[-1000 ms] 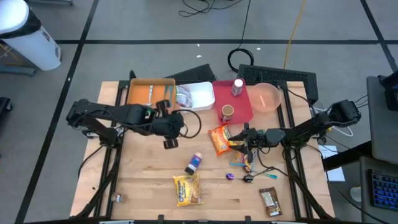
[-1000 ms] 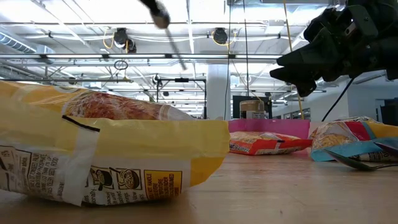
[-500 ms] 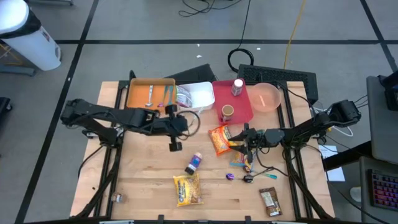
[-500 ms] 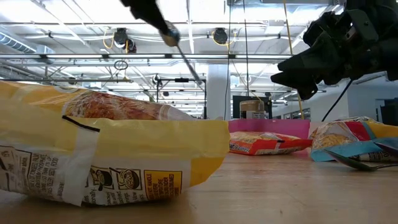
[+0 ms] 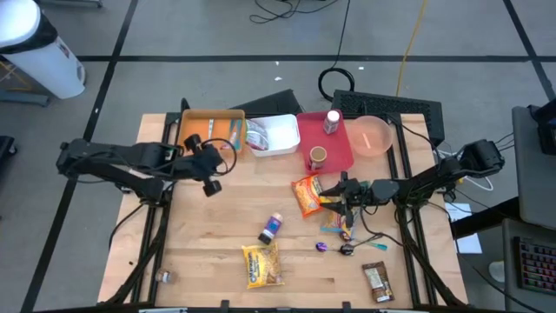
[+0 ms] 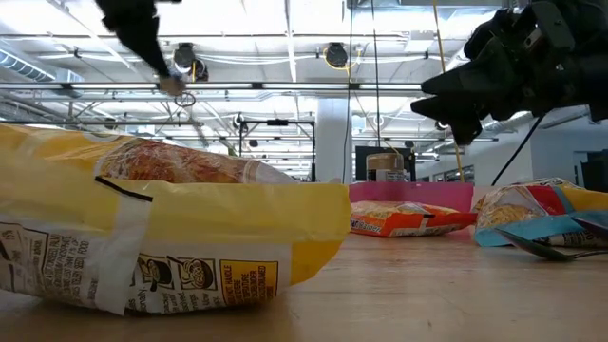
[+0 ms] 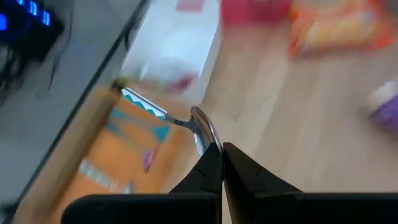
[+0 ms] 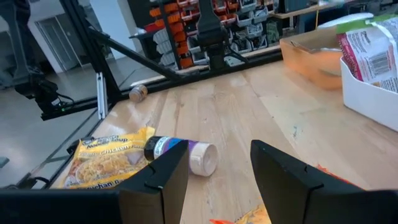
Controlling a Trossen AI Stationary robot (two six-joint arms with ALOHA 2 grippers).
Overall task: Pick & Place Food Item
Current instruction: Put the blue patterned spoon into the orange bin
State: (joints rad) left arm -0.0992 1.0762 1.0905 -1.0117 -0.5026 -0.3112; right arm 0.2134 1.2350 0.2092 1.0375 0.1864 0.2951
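Note:
Next, the left gripper releases the spoon in the orange tray, over the purple spoon (image 5: 231, 140) (image 7: 143, 154) beside the teal spatula. The held spoon now hangs next to the orange tray.
My left gripper (image 7: 222, 155) is shut on a spoon (image 7: 200, 129) with a metal bowl and a teal handle (image 7: 144, 106). It hangs over the table's far left (image 5: 222, 158), next to the orange tray (image 5: 207, 117). A yellow noodle packet (image 5: 262, 263) lies flat near the front edge. A small bottle (image 5: 271, 228) lies on its side mid-table. An orange snack packet (image 5: 306, 195) lies beside my right gripper (image 5: 335, 193). That gripper is held level and open (image 8: 214, 171), with nothing between its fingers. My left gripper pinches the spoon at the near edge of its metal bowl (image 7: 204, 140) between the two fingertips. The handle sticks out to the left of the fingers, across their line. The fingers slant down and the spoon is lifted clear of the table, above the tray's edge.
A white bin (image 5: 276, 135), a red tray (image 5: 339, 149) with a cup and a jar, and a pink bowl (image 5: 372, 136) line the far edge. Spoons (image 5: 346, 239) and a brown bar (image 5: 376, 282) lie at the right. Bare wood shows at the near left.
My left gripper, still shut on the spoon, has swung from mid-table toward the table's left edge and sunk a little. It is now next to the orange tray. My right arm has kept still.

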